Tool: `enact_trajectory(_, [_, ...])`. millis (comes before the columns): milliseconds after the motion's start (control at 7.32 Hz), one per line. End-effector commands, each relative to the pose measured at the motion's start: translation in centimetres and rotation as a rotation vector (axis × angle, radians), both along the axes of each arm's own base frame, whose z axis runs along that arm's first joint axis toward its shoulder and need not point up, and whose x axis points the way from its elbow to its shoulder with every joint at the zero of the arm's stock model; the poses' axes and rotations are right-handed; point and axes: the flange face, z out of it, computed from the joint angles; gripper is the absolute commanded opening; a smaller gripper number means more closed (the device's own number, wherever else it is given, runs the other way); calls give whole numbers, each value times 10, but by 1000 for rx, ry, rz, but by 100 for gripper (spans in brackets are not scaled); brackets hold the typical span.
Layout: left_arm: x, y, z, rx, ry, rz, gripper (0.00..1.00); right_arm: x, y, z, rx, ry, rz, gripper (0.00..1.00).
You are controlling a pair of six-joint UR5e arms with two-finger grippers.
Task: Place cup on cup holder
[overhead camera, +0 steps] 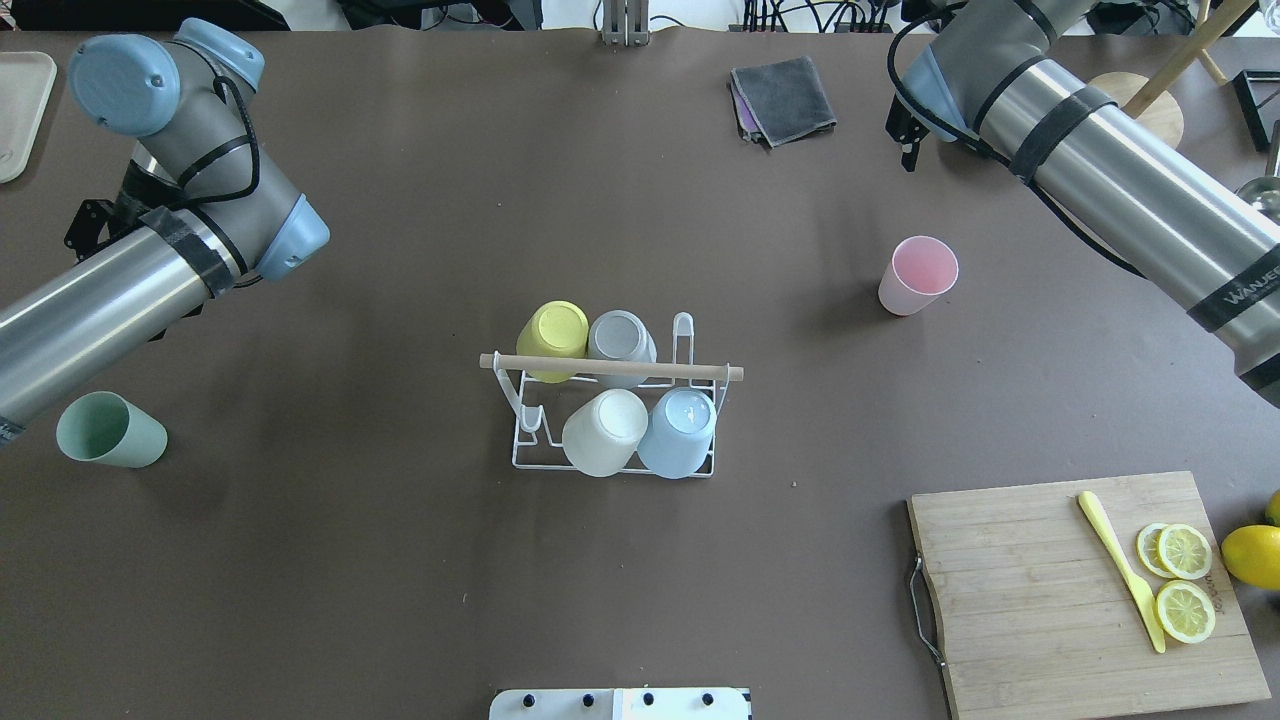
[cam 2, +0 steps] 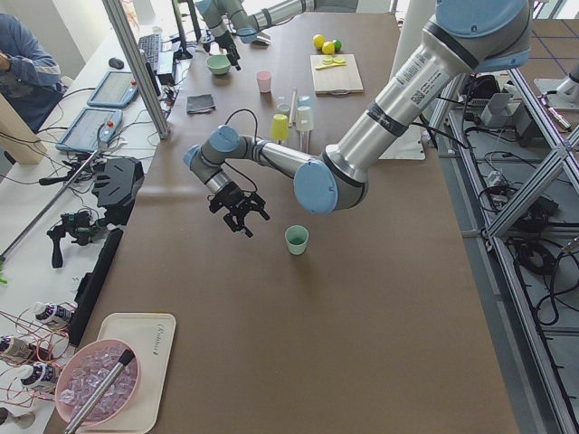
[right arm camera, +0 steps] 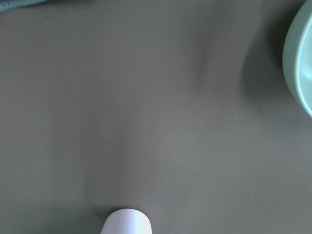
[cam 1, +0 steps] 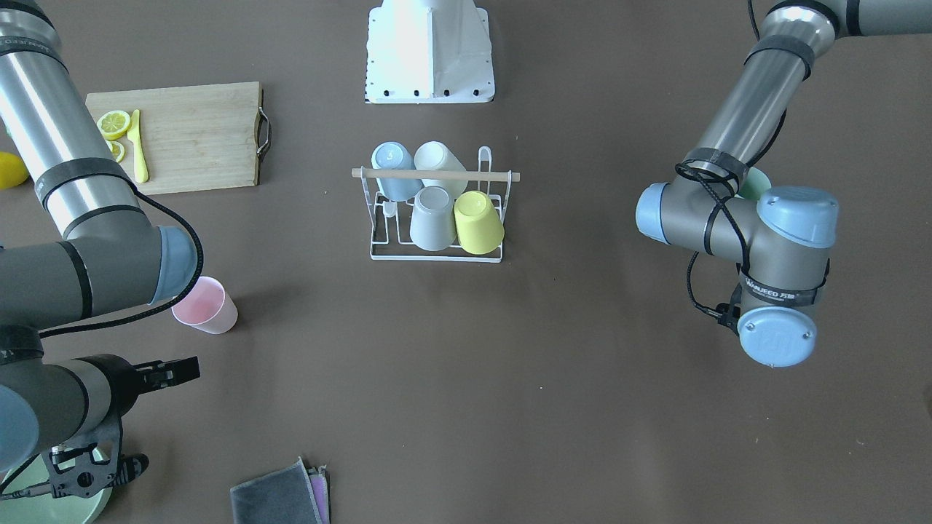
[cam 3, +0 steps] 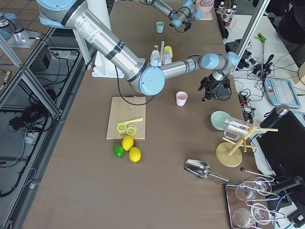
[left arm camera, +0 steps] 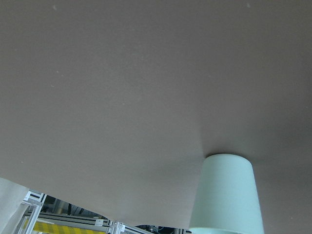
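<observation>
My left gripper is to go to the upright green cup next. It should then close on the cup's upper side (cam 1: 756, 185) (left arm camera: 226, 217), just below the cup's rim.
The white wire cup holder (overhead camera: 528, 455) (cam 1: 378, 251) with a wooden rod across its top stands mid-table. It holds a yellow, a grey, a white and a blue cup, all upside down. A pink cup (overhead camera: 918, 275) (cam 1: 206, 306) stands upright to its right. My right gripper (cam 1: 178, 370) hovers beyond it, open and empty. A green cup (overhead camera: 108, 430) (left arm camera: 226, 195) stands upright at the left. My left gripper (cam 2: 240, 210) hangs above the table beyond it, holding nothing. My left arm hides its fingers from overhead, but it is wide open.
A wooden cutting board (overhead camera: 1040, 590) with lemon slices and a yellow knife (overhead camera: 1120, 570) lies at the near right, with a whole lemon (overhead camera: 1255, 555) beside it. A grey cloth (overhead camera: 783, 97) lies at the far edge. A green bowl (cam 1: 51, 498) sits under my right wrist.
</observation>
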Motion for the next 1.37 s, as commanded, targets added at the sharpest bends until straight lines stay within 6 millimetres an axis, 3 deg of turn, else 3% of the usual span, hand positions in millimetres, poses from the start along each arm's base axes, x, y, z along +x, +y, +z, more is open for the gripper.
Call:
enact_trajectory(0, [28, 17, 4, -11, 3, 54, 98, -11, 3, 16, -20, -3, -114, 100])
enact_trajectory(273, [50, 33, 9, -19, -3, 94, 98, -39, 6, 14, -57, -40, -134, 100])
enact_trajectory(546, [60, 49, 22, -50, -19, 130, 98, -54, 6, 18, -88, -65, -138, 100])
enact_trajectory(683, [58, 52, 26, -55, -24, 131, 98, -75, 17, 22, -86, -68, -162, 100])
enact_trajectory(1229, [62, 69, 30, -64, -37, 162, 98, -85, 21, 55, -184, -47, -164, 100])
